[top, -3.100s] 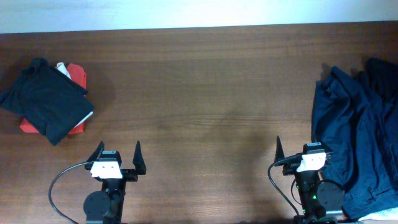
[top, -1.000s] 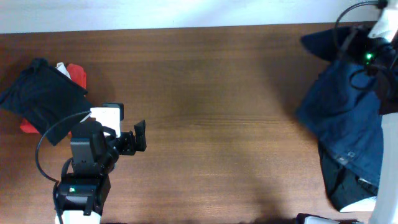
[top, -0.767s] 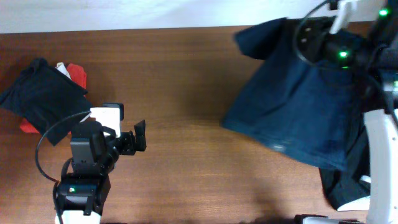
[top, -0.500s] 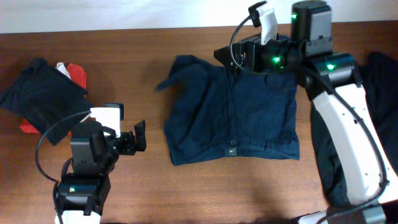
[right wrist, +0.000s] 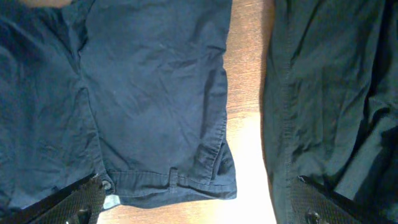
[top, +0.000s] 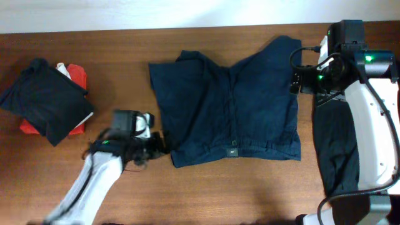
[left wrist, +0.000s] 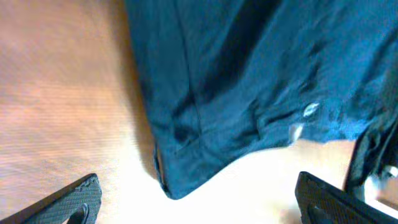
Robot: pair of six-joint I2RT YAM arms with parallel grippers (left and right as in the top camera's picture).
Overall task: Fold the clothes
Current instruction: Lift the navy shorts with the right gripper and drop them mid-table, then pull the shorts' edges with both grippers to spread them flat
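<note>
Next, my left gripper grips the navy-blue shorts at their waistband corner (top: 174, 157) (left wrist: 168, 167), on the end facing the red item.
The navy-blue shorts (top: 231, 109) lie spread flat in the middle of the table, with the waistband and its small button (top: 232, 151) toward the near edge. My right gripper (top: 299, 78) is open and empty over the shorts' right edge. In the right wrist view the shorts (right wrist: 155, 93) lie on the left and a black garment (right wrist: 329, 93) on the right, with my right gripper (right wrist: 199, 208) between them. My left gripper (top: 153, 145) is open, just left of the waistband's near-left corner (left wrist: 171, 190). In the left wrist view my left gripper (left wrist: 199, 208) straddles that corner without touching it.
A heap of black garments (top: 337, 144) lies at the right edge under my right arm. At far left a folded black garment (top: 44, 103) rests on a red item (top: 78, 75). Bare wooden table (top: 125, 56) lies between that stack and the shorts.
My right arm pulled the navy shorts from the right heap to the table's middle, laid them flat and let go. My left arm moved right to the waistband corner.
</note>
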